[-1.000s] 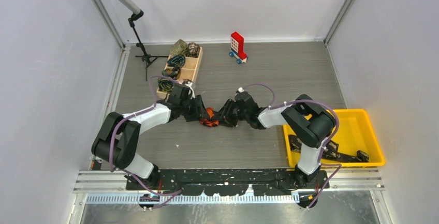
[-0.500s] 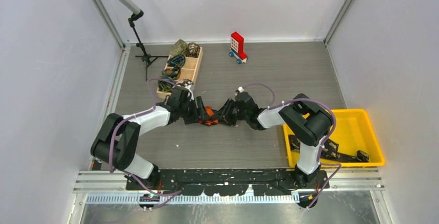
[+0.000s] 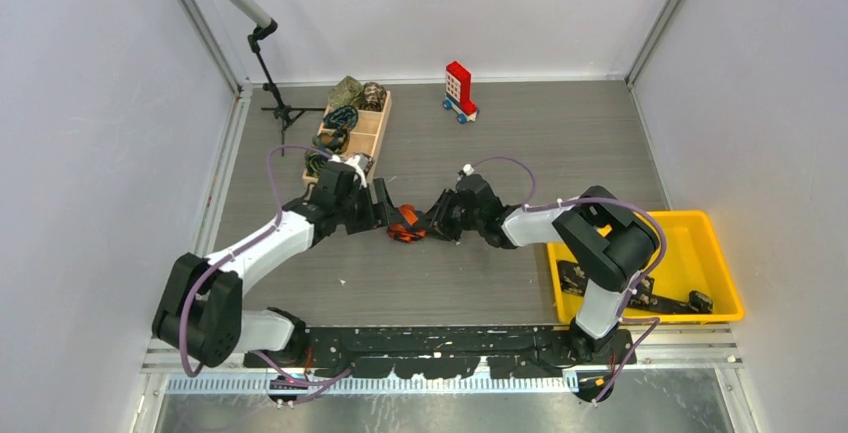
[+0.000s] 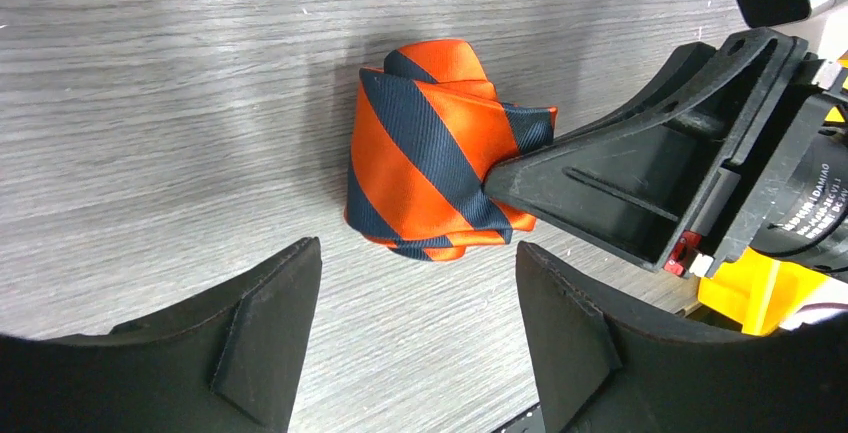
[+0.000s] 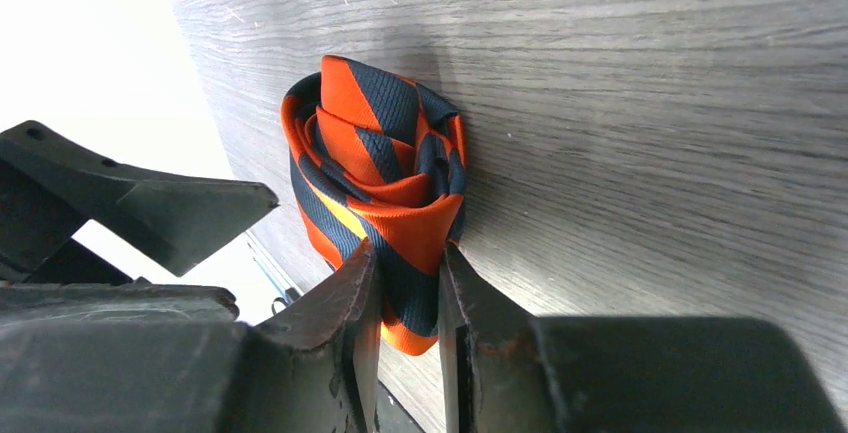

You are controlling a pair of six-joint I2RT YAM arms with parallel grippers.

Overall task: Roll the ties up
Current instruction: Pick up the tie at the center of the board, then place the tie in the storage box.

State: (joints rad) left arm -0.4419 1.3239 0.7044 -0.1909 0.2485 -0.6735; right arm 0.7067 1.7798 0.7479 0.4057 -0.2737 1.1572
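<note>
Next, I release the orange-and-navy tie with my right gripper in the wooden box's empty slot [image 3: 357, 136] by the brown-and-navy rolled tie.
An orange-and-navy striped tie [image 3: 407, 225] sits rolled into a tight coil on the grey table. My right gripper [image 3: 431, 225] is shut on the coil's outer fold; in the right wrist view the fingertips [image 5: 362, 283] pinch the fabric of the tie [image 5: 375, 168]. My left gripper [image 3: 385, 216] is open and empty, just left of the coil and not touching it. In the left wrist view the gripper [image 4: 418, 253] frames the tie [image 4: 430, 153] from a short way off, with the right gripper's finger [image 4: 600, 188] against it.
A wooden divided box [image 3: 372, 133] with several rolled ties stands at the back left. A red-and-white toy block [image 3: 459, 89] stands at the back. A yellow bin [image 3: 700, 221] at the right holds dark ties. A black stand [image 3: 278, 108] is beside the box.
My left arm has opened its gripper wider and lifted it off the coil, which shows more fully. My right gripper stays shut on the tie.
</note>
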